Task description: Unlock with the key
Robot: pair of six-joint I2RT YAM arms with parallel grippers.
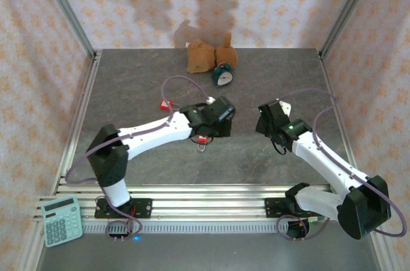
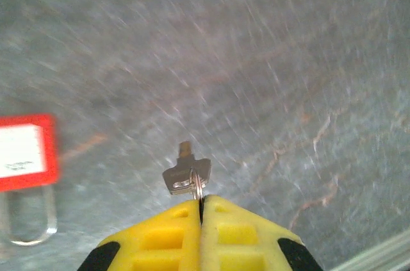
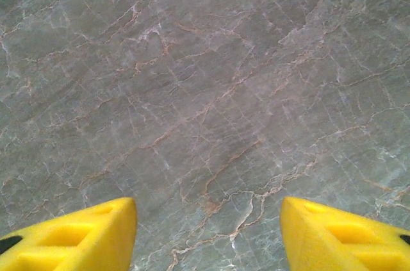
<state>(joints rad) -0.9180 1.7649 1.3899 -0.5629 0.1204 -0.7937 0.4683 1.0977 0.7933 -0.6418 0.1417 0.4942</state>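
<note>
The robot's left gripper needs to release the key on the bare table (image 1: 239, 136) between the nearer red padlock and the robot's right gripper.
My left gripper (image 2: 201, 204) is shut, its yellow fingertips pinching the ring of the key (image 2: 186, 172). The small metal key hangs just past the tips, above the table. A red padlock (image 2: 23, 152) with a white label lies to its left, its steel shackle (image 2: 29, 221) flat on the table. From above, the left gripper (image 1: 216, 116) hovers mid-table, just above this padlock (image 1: 202, 138). A second red padlock (image 1: 166, 104) lies further left. My right gripper (image 3: 208, 220) stands open over bare stone, with nothing between its fingers; from above it (image 1: 268, 120) sits right of the left one.
A brown plush toy (image 1: 208, 56) and a small alarm clock (image 1: 223, 76) stand near the back wall. A calculator (image 1: 61, 221) lies at the near left corner by the rail. Patterned walls enclose the table on three sides.
</note>
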